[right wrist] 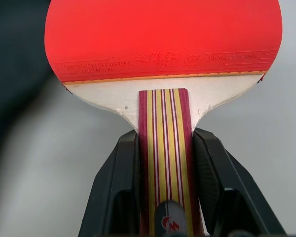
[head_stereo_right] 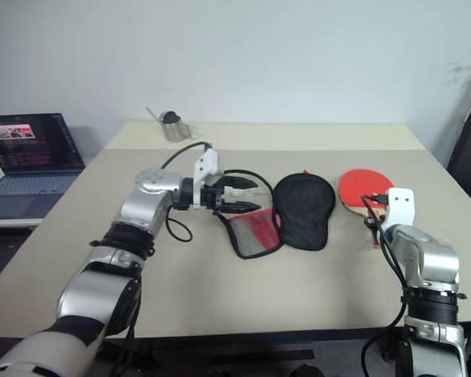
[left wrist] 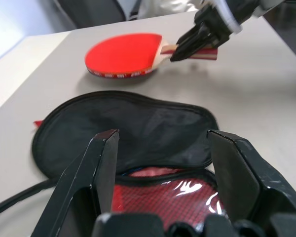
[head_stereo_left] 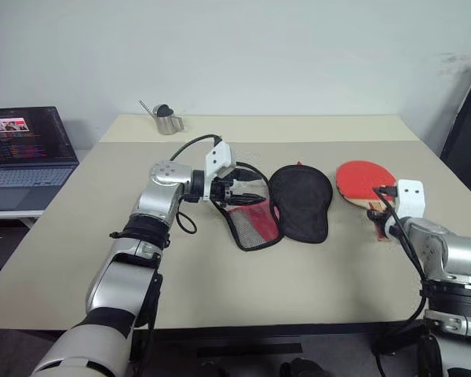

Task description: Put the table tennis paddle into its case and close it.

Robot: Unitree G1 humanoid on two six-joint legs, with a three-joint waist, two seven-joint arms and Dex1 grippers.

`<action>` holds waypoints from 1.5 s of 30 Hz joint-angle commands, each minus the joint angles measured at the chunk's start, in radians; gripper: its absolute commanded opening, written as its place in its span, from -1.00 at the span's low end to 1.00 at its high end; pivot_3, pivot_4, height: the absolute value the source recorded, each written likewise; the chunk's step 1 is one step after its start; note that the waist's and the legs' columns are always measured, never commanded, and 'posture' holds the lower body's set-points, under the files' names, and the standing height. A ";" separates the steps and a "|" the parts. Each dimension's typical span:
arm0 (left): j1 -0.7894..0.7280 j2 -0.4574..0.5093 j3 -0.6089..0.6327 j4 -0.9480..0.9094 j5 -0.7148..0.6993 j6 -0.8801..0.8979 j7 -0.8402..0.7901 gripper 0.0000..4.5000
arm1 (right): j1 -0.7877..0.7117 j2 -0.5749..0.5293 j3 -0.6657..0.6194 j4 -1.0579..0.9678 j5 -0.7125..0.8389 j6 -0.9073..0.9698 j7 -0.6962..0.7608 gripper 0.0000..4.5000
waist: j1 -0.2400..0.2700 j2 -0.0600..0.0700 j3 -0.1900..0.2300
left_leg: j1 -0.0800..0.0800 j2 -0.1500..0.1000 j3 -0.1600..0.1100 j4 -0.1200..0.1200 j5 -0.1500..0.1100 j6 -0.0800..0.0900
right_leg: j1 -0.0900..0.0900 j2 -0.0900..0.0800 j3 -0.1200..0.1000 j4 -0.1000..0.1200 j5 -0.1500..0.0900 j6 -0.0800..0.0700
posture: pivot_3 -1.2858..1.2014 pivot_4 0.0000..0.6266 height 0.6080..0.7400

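Next, my right gripper puts the table tennis paddle, now beside the case, down inside the black half of the open case (head_stereo_left: 301, 198).
The case (head_stereo_left: 301, 203) lies unzipped and spread flat mid-table, its black half toward the right and its red mesh-lined half (head_stereo_left: 251, 224) toward the left. My left gripper (head_stereo_left: 247, 192) hovers open just over the mesh half, fingers (left wrist: 103, 168) wide apart and pointing across the case toward the paddle. The table tennis paddle (head_stereo_left: 361, 181), red face up, is right of the case. My right gripper (right wrist: 165, 148) is shut on its striped wooden handle (right wrist: 165, 163), one finger on each side.
A small metal jug (head_stereo_left: 169, 119) stands at the far left of the beige table (head_stereo_left: 220, 290). An open laptop (head_stereo_left: 27, 153) sits on a lower side table to the left. A dark panel (head_stereo_left: 467, 133) stands beyond the table's right edge.
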 commanded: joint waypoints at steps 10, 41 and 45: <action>0.018 0.032 0.031 -0.034 0.005 -0.016 0.035 0.37 | -0.115 0.316 0.110 -0.180 0.010 0.087 -0.145 -0.50 | -0.003 0.000 0.000 | 0.000 0.002 0.001 0.000 0.000 0.000 | -0.004 0.003 0.003 0.004 0.000 0.000 | 0.03 -0.52 1.00; 0.030 0.014 0.024 -0.055 0.002 -0.016 0.038 0.37 | -0.144 0.388 0.147 0.131 -0.076 -0.128 -0.213 -0.50 | -0.003 0.000 0.000 | -0.001 0.001 0.004 0.000 0.000 0.000 | -0.005 0.004 0.009 0.003 0.001 0.001 | 0.03 -0.52 1.00; 0.027 0.014 0.024 -0.051 0.003 -0.018 0.037 0.37 | -0.155 0.389 0.149 0.155 -0.084 -0.142 -0.214 -0.50 | -0.003 0.000 0.000 | -0.001 0.001 0.004 0.000 0.000 0.000 | -0.005 0.004 0.009 0.003 0.001 0.001 | 0.03 -0.52 1.00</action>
